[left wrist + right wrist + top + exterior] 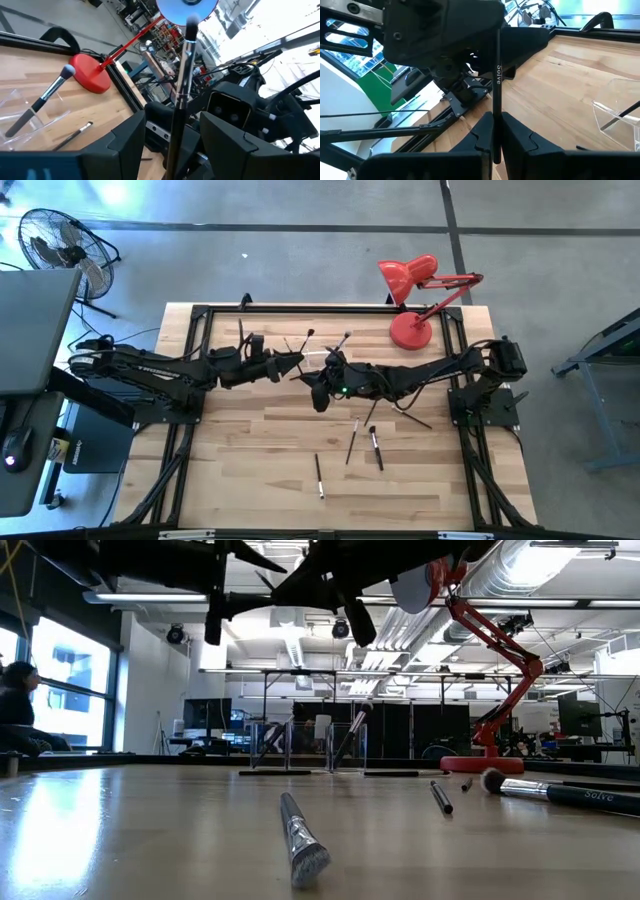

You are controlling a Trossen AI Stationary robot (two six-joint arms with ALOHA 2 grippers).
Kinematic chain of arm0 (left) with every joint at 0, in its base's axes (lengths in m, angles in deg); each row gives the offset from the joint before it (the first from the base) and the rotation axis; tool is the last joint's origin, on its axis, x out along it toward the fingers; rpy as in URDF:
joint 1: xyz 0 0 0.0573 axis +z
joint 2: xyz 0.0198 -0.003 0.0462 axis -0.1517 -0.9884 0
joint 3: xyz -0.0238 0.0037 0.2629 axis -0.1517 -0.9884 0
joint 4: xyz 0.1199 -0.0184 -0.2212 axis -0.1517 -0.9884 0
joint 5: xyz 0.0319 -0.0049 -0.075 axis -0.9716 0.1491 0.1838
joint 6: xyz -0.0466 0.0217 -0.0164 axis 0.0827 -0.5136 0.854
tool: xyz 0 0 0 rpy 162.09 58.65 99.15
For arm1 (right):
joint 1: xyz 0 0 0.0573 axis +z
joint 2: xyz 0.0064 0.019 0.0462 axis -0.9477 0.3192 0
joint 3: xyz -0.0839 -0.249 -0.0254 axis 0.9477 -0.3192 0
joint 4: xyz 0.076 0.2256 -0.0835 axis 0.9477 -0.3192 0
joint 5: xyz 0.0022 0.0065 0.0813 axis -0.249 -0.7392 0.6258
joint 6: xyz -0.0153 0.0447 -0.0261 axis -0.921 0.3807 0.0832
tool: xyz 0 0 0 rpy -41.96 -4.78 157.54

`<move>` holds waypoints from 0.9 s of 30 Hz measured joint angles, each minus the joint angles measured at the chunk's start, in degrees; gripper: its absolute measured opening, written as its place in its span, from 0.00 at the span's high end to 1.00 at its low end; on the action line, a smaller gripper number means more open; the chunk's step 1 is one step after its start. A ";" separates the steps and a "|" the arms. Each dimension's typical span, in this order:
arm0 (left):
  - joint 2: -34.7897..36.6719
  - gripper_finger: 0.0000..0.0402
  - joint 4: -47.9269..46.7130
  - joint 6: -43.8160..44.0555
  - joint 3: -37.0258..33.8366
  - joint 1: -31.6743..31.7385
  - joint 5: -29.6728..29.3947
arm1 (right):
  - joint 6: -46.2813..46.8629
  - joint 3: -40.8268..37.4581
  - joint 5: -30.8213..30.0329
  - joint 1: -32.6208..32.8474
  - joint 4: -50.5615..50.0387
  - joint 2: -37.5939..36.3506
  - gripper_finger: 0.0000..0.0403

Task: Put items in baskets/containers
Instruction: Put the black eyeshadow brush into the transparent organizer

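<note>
The right gripper pinches the brush near the end of its handle, so the left gripper should hold the brush while the right gripper takes it nearer the bristles (185, 77).
Both grippers meet above the table's middle, in front of the clear holder (315, 352). My right gripper (496, 125) is shut on a dark-handled makeup brush (496, 75) printed "Solve". My left gripper (172, 125) is open, with one finger on each side of that brush (181, 75) and not touching it. The brush's bristle tip (191, 22) points away from the left wrist. The holder (30, 110) stands on the table with a few brushes (45, 100) leaning in it, bristles up. Several more brushes (377, 448) lie flat on the near half of the table. My right gripper pinches the brush's dark handle between its two fingers, just below the "Solve" print (496, 107). The handle crosses the fingers and runs on into the gap of the left gripper. The brush is lifted clear of the table.
The red desk lamp stands with its round base (410, 330) at the far right of the table, right of the holder. Loose brushes lie near the front edge (300, 840) and to the right (560, 792). A fan stands on the floor beyond the table's far left corner (60, 245).
</note>
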 joint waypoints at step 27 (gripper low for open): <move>-0.02 0.95 0.70 -8.03 0.00 0.00 2.32 | -0.02 0.00 0.63 0.04 -0.61 0.00 0.95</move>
